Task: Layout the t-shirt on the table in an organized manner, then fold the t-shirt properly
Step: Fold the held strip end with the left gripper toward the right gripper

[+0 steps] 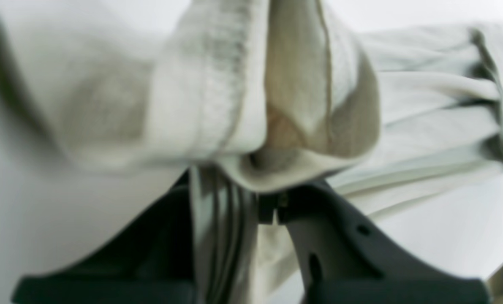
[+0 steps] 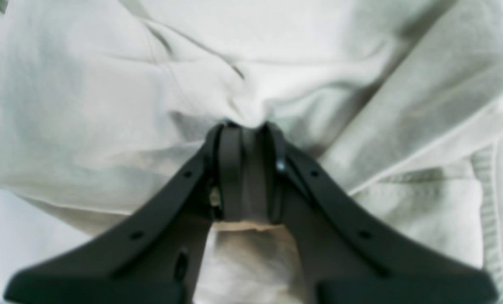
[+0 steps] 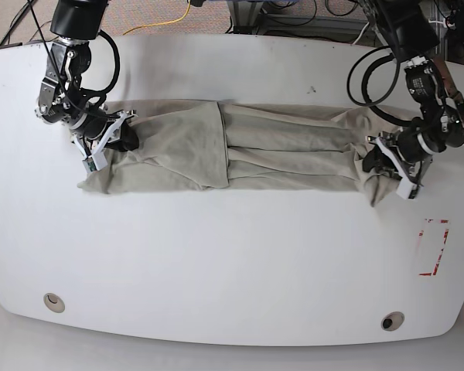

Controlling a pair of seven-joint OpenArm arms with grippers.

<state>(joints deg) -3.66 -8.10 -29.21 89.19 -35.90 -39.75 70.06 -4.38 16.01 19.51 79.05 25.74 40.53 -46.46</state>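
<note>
I need to use my left gripper to let go of the t-shirt's bunched hem fold on the band's front edge [image 3: 247, 186] [image 1: 452, 43], next to the crease that runs across its middle.
The pale sage t-shirt [image 3: 240, 151] lies stretched into a long, wrinkled band across the white table [image 3: 232, 255]. My right gripper [image 3: 126, 140] at the band's left end is shut on a pinch of the shirt's cloth [image 2: 247, 105]. My left gripper [image 3: 371, 161] at the right end is shut on a bunched hem fold [image 1: 251, 126], with cloth pinched between its dark fingers [image 1: 344, 236]. The shirt's pleated body [image 1: 437, 109] runs away from that grip. The collar is hidden.
A red tape rectangle [image 3: 434, 247] marks the table at the right. Two metal grommets [image 3: 53, 301] [image 3: 392, 320] sit near the front edge. Cables and flooring lie beyond the far edge. Both arms hang over the table's left and right ends.
</note>
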